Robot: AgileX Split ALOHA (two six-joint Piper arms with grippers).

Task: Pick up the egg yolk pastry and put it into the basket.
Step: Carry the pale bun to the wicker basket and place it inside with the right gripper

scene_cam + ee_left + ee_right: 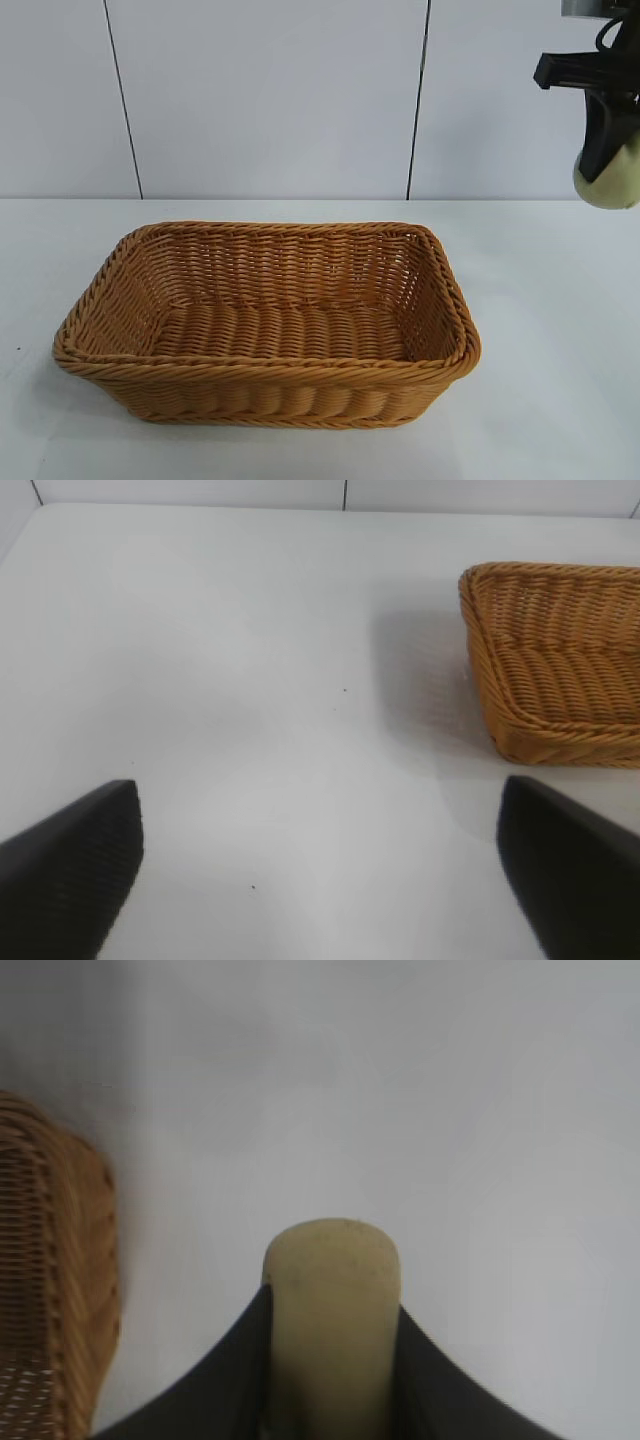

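I will let go of the egg yolk pastry with my right gripper on the bottom point(256, 326) of the woven basket, about midway between the basket's near and far rims.
My right gripper point(610, 165) is shut on the pale cream-yellow egg yolk pastry point(612, 178) and holds it high above the table, to the right of the basket and beyond its far right corner. In the right wrist view the pastry point(332, 1310) stands on edge between the two black fingers point(225, 1380). The golden-brown wicker basket point(270, 385) sits on the white table at the centre, with nothing showing inside it. Its corner shows in the right wrist view point(70, 1290) and in the left wrist view point(560, 660). My left gripper point(320, 865) is open and empty over bare table beside the basket.
A white table point(560, 330) spreads around the basket. A white panelled wall point(270, 100) stands behind it.
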